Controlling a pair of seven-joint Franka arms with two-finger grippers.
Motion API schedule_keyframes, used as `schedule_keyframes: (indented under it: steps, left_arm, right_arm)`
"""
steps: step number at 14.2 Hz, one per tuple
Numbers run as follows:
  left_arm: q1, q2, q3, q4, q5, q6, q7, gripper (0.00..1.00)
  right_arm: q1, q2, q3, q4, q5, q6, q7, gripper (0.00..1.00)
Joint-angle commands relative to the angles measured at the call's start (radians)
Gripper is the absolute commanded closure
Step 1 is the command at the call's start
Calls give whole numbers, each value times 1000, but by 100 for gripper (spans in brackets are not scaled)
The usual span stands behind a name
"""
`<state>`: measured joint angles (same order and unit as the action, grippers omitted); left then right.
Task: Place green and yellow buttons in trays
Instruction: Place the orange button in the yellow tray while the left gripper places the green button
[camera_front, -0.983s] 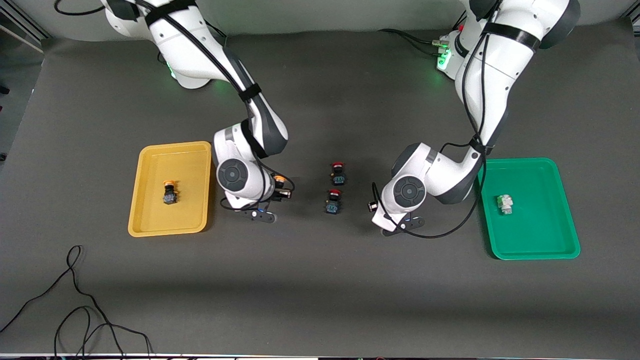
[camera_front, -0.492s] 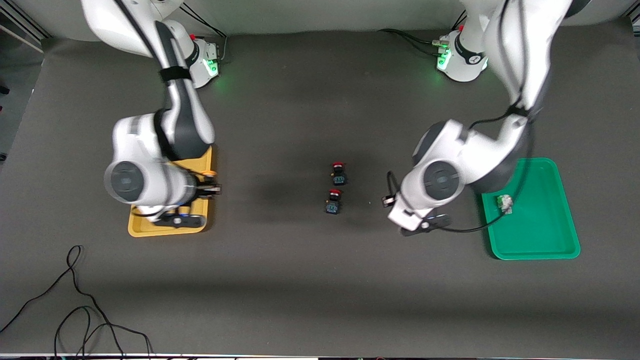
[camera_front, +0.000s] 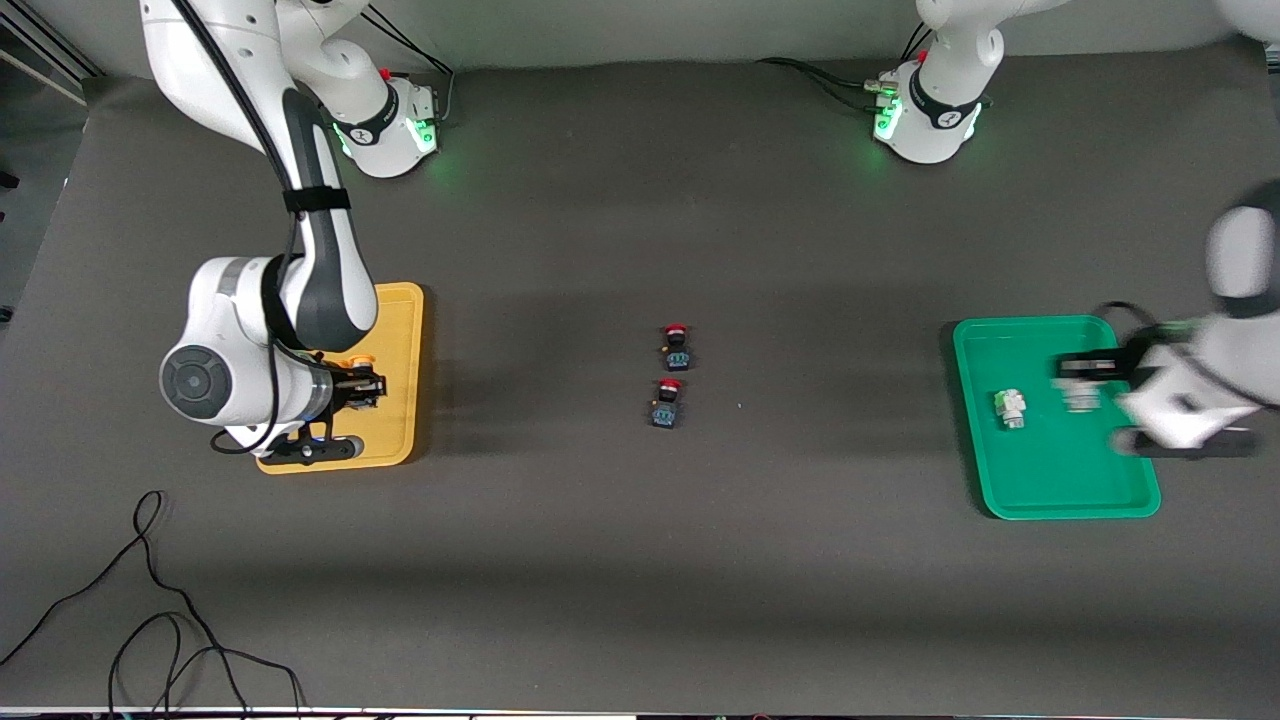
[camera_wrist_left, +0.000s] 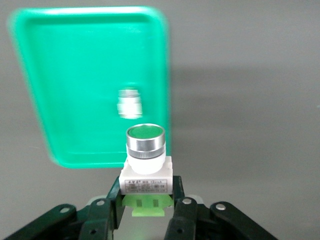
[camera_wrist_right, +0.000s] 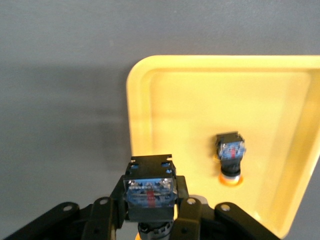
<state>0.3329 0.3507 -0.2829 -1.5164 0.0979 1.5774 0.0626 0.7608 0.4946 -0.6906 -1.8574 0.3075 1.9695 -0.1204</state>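
Note:
The robot's left gripper needs to set this green button, now held over the green tray, down beside the other one in the green tray (camera_front: 1082, 409) (camera_wrist_left: 79, 103), toward the robot's left arm.
My right gripper (camera_front: 362, 386) is shut on a yellow button (camera_wrist_right: 150, 192) and holds it over the edge of the mustard yellow tray (camera_front: 402, 330) that faces the table's middle. A second yellow button (camera_wrist_right: 231, 155) lies in that tray (camera_wrist_right: 190, 110); my right arm hides it in the front view. My left gripper (camera_front: 1082, 382) is shut on a green button (camera_wrist_left: 145, 155) over the green tray (camera_front: 1050, 470). Another green button (camera_front: 1010, 407) lies in that tray and also shows in the left wrist view (camera_wrist_left: 130, 102).
Two red-capped buttons (camera_front: 677, 347) (camera_front: 667, 402) stand at the table's middle, between the trays. A loose black cable (camera_front: 150, 620) lies near the front edge at the right arm's end.
My right arm has carried the yellow button from the table's middle to over the yellow tray. My left arm has swung with the green button to over the green tray.

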Motion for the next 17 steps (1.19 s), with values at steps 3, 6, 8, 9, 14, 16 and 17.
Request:
schedule_keyframes:
  steps: [3,6,8,9,14,16,17]
  left_arm:
    - [135,30,-13,-245,117,380,121,97]
    - [155,106,16,-360,118,590,117,96]
    - [153,143,30,-364,141,601,114,95]
    - [155,161,30,-364,169,601,105,93]
    - [146,176,44,-341,191,572,112,0]
    - [147,119,40,-280,186,447,120,0]
    - [150,91,34,-222,180,356,123,0]
  right_arm:
    - [8,1,-3,-195,59,256,-109,100]
    - [12,57,-3,-229,229,299,-221,100]
    - [21,77,-3,-227,275,299,-242,100]
    - [23,79,-3,-227,275,299,-243,100]
    - [23,29,-12,-220,268,251,-231,0]
    - [31,-23,-68,-186,240,139,-228,0]
    - [31,-40,-90,-137,207,52,-225,0]
